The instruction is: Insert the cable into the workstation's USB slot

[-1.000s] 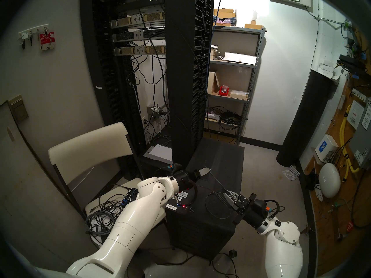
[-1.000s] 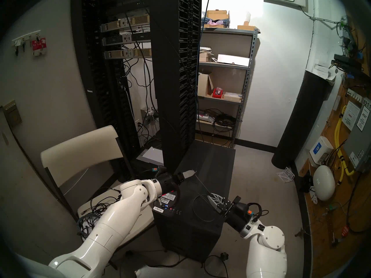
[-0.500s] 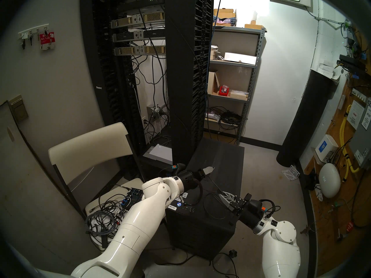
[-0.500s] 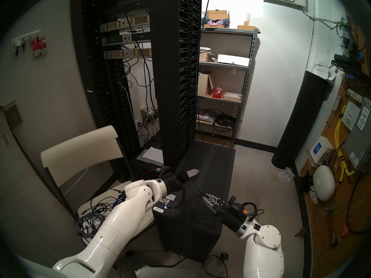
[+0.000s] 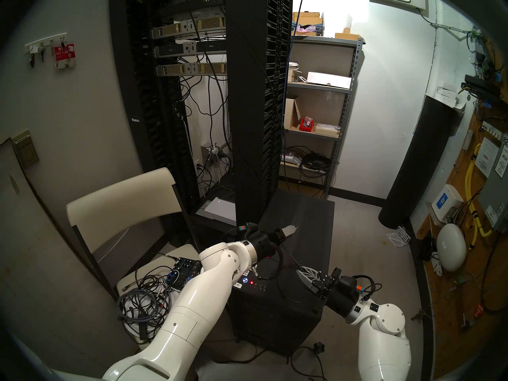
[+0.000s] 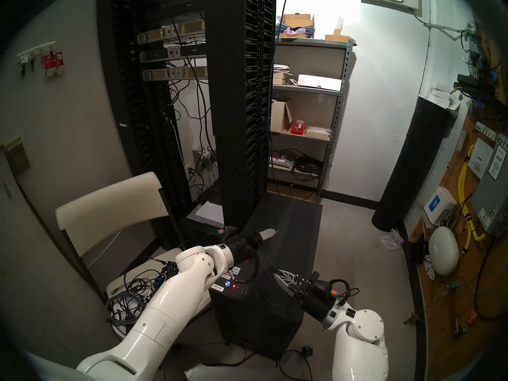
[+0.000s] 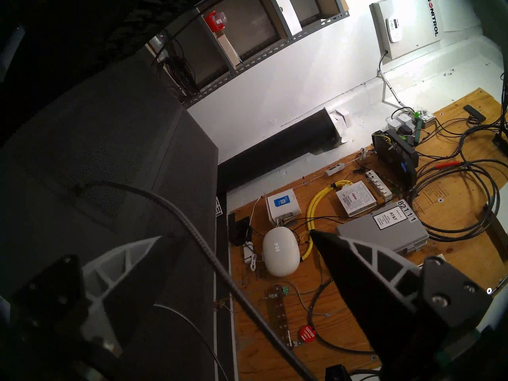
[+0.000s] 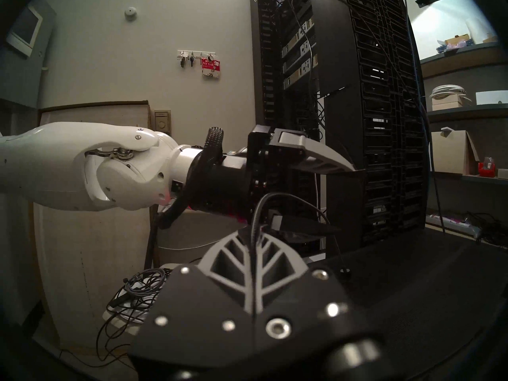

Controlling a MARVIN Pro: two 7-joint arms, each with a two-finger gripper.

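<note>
My right gripper is holding the cable, which arcs to its small dark end, so next my left gripper pinches the cable nearer that end [image 7: 152, 196] before my right gripper opens.
The black workstation [image 5: 275, 317] stands on the floor in front of me, its USB ports [image 5: 263, 287] beside a red light on the top front edge. My right gripper [image 5: 299, 270] is shut on the thin cable [image 5: 292, 259] just above the case's top; in the right wrist view the cable [image 8: 258, 207] arcs up out of the closed fingertips. My left gripper [image 8: 346, 200] hangs open over the top, one finger on each side of the cable [image 7: 192, 232]. A small dark cable end [image 7: 78, 186] rests on the mesh; I cannot tell if it is the plug.
A beige folding chair [image 5: 121, 196] to the left holds a small audio mixer [image 5: 187, 269] and a tangle of cords [image 5: 137, 300]. The tall server rack [image 5: 255, 111] rises right behind the workstation. A metal shelf [image 5: 319, 89], black tube [image 5: 420, 163] and wired wall board stand farther right.
My left arm has shifted slightly right over the workstation; its gripper stays open. My right gripper has shifted slightly left with the cable.
</note>
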